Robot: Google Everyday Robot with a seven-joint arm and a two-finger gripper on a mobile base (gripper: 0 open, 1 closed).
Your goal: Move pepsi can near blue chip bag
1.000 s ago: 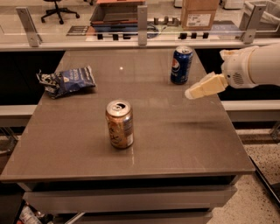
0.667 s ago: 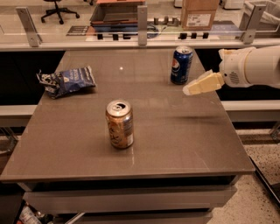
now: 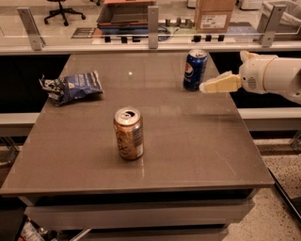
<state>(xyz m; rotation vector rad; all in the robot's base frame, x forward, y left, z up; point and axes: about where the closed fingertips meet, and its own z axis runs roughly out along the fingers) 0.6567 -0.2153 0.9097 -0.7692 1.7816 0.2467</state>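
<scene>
The robot's gripper should close on the upper half of the pepsi can [image 3: 195, 62], around the can's sides just under the silver top.
The pepsi can [image 3: 194, 69] stands upright at the far right of the brown table [image 3: 188, 136]. It is dark blue with a silver top and a round logo. The blue chip bag [image 3: 71, 87] lies crumpled at the table's left edge. My gripper [image 3: 209, 86] reaches in from the right on a white arm [image 3: 275, 75]. Its cream fingertip sits just right of the can's lower half and close to it. The gripper holds nothing.
A gold-orange can [image 3: 128, 133] stands upright near the table's middle front. Behind the table runs a glass barrier with metal posts [image 3: 152, 21]. A cardboard box [image 3: 214, 14] and an office chair [image 3: 63, 8] are beyond it.
The gripper has moved slightly toward the back, closer to the pepsi can. The cans and the bag have not moved.
</scene>
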